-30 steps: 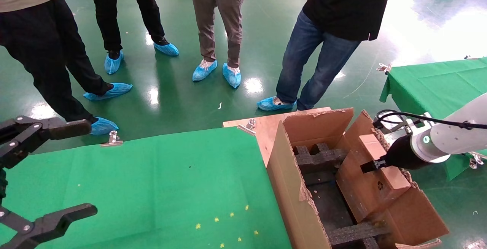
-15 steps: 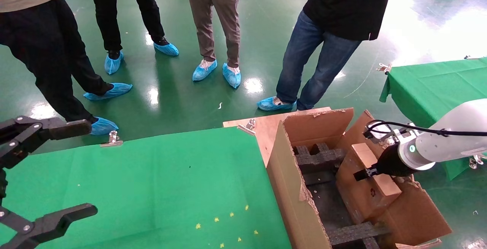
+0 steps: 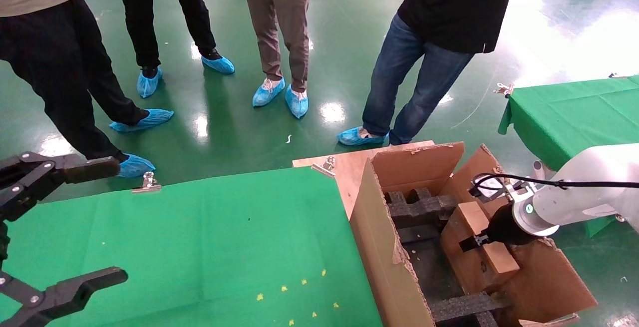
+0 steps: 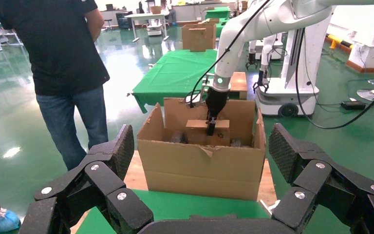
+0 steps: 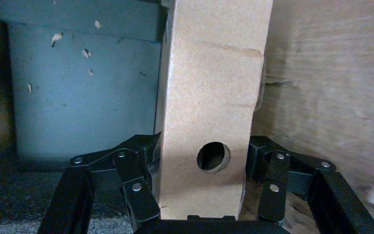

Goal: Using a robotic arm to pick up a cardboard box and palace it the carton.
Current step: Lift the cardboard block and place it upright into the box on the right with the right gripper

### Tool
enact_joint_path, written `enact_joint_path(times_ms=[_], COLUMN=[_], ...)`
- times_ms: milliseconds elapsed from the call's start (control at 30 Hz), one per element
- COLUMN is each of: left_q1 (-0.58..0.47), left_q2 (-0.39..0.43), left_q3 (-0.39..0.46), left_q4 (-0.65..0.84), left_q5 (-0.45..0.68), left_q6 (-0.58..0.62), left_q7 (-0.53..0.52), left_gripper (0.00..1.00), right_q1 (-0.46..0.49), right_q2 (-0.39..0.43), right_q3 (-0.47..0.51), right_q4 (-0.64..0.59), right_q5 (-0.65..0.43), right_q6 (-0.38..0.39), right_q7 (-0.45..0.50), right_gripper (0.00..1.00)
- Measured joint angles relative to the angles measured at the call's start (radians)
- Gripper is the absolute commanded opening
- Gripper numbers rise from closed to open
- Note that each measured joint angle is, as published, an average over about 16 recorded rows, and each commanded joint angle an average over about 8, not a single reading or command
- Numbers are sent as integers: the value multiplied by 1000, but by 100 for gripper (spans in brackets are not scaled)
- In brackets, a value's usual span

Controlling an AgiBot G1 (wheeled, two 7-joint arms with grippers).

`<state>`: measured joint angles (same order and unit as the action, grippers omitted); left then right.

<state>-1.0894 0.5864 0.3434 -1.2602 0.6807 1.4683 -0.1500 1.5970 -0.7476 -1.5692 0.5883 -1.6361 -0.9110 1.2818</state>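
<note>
Next, my right gripper releases the small cardboard box, now on edge inside the large carton, between the black foam inserts (image 3: 464,258), along the large carton's side.
The white robotic arm (image 3: 584,197) reaches in from the right. My right gripper (image 3: 480,243) is shut on the small cardboard box (image 3: 462,262) and holds it on edge inside the large carton (image 3: 379,247), against its right wall and beside the black foam inserts (image 3: 419,207). In the right wrist view the fingers (image 5: 136,190) clamp both wide faces of the box (image 5: 204,97), with its round hole (image 5: 213,156) facing the camera. The left wrist view shows the carton (image 4: 199,165) with the box (image 4: 197,131) in it. My left gripper (image 3: 95,224) is open and empty at the table's left edge.
A green-covered table (image 3: 199,237) lies left of the carton, which rests on a wooden board (image 3: 344,167). Several people in blue shoe covers stand on the floor behind, the nearest (image 3: 424,52) close to the carton. A second green table (image 3: 574,107) stands at the right.
My right gripper has lowered the cardboard box deeper into the carton and shifted it slightly left. One person's feet moved a little. The left arm has not moved.
</note>
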Motion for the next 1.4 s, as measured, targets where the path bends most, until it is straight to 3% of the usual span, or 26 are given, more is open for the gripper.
enact_joint_path(times_ms=[433, 467, 700, 733, 1400], left_q1=[0, 0, 0, 0, 0], left_q2=[0, 0, 0, 0, 0], left_q3=[0, 0, 0, 0, 0], left_q4=[0, 0, 0, 0, 0], left_q5=[0, 0, -1, -1, -1], left_q6=[0, 0, 0, 0, 0], left_q7=[0, 0, 0, 0, 0], left_gripper=[100, 100, 100, 100, 100], right_q1=[-43, -45, -52, -52, -44], right_q2=[-77, -83, -104, -106, -103], right_q3=[13, 13, 18, 18, 17], right_q4=[-143, -153, -194, -196, -192], right_q5=[40, 43, 54, 55, 50], right_q6=[11, 11, 4, 3, 6], right_q7=[-93, -100, -133, -135, -136], right_gripper=[1, 10, 95, 100, 100])
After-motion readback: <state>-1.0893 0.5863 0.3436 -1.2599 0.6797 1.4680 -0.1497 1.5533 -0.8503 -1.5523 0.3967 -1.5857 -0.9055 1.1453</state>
